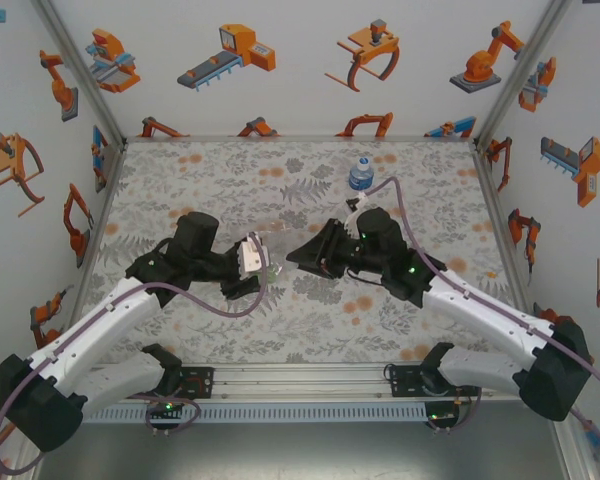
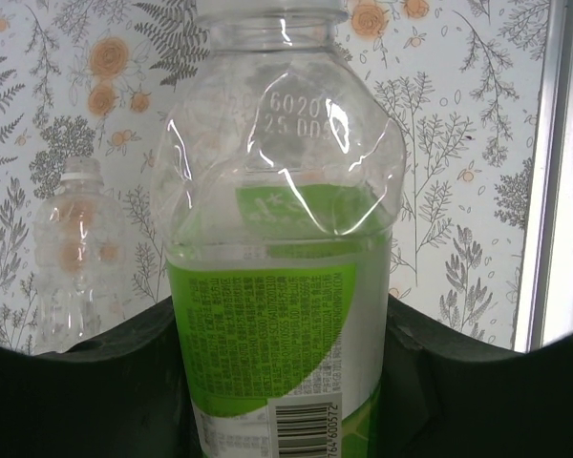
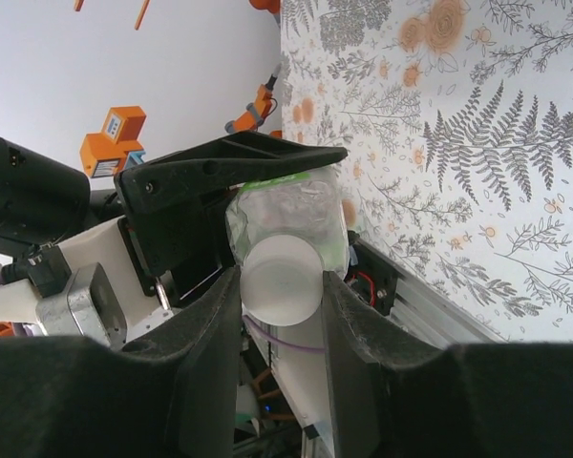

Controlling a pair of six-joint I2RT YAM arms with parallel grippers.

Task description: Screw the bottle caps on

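Observation:
My right gripper has the white bottle cap, now against the bottle's mouth. It will let go of it with the green-labelled bottle standing close beside the blue-labelled bottle [image 1: 331, 200].
My left gripper [image 1: 252, 264] is shut on the green-labelled bottle [image 2: 277, 315], its fingers [image 2: 105, 382] clamping the label on both sides. The bottle lies roughly level above the table, mouth toward the right arm. My right gripper [image 3: 282, 286] is shut on a white bottle cap [image 3: 282, 280], which sits against the mouth of that bottle [image 3: 286, 215]. In the top view the two grippers meet at mid-table, the right gripper [image 1: 298, 255] nose to nose with the left. A plain clear bottle [image 2: 72, 258] lies on its side beyond. The blue-labelled bottle [image 1: 360, 175] stands at the back.
The floral table cover [image 1: 230, 180] is walled in by white panels with orange robot prints. An aluminium post [image 2: 554, 172] runs up the right of the left wrist view. A metal rail [image 1: 300, 380] lies along the near edge between the arm bases.

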